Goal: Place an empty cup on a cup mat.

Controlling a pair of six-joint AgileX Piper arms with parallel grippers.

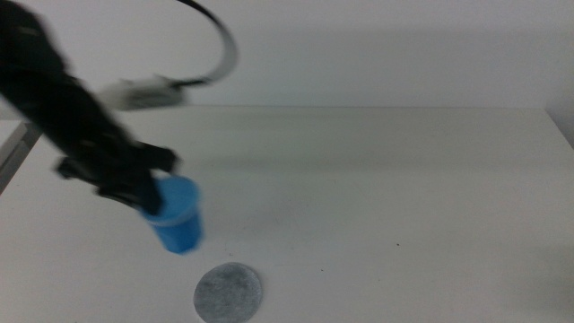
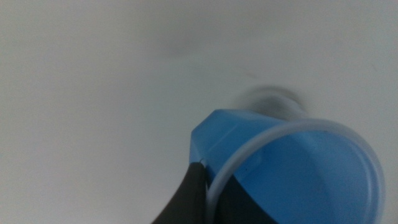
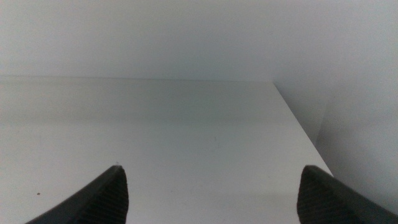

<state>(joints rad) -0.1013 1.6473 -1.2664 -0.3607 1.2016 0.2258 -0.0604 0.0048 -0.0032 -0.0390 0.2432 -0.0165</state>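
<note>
Next, I let go of the blue cup with my left gripper, upright on the middle of the grey round cup mat (image 1: 233,301).
The bright blue cup (image 1: 177,215) hangs tilted above the table at the left, held at its rim by my left gripper (image 1: 148,199). In the left wrist view the cup (image 2: 292,168) fills the lower right of the frame, with one dark jaw outside its pale rim and one inside. The grey round cup mat (image 1: 229,292) lies flat on the table near the front edge, a little to the right of and nearer than the cup. A blurred part of the mat (image 2: 270,99) shows past the cup. My right gripper (image 3: 211,193) is open and empty, out of the middle view.
The white table (image 1: 386,197) stretches right of the cup and mat. Its right edge (image 3: 298,124) shows in the right wrist view. The left arm's cable (image 1: 220,45) arcs above the table at the back left.
</note>
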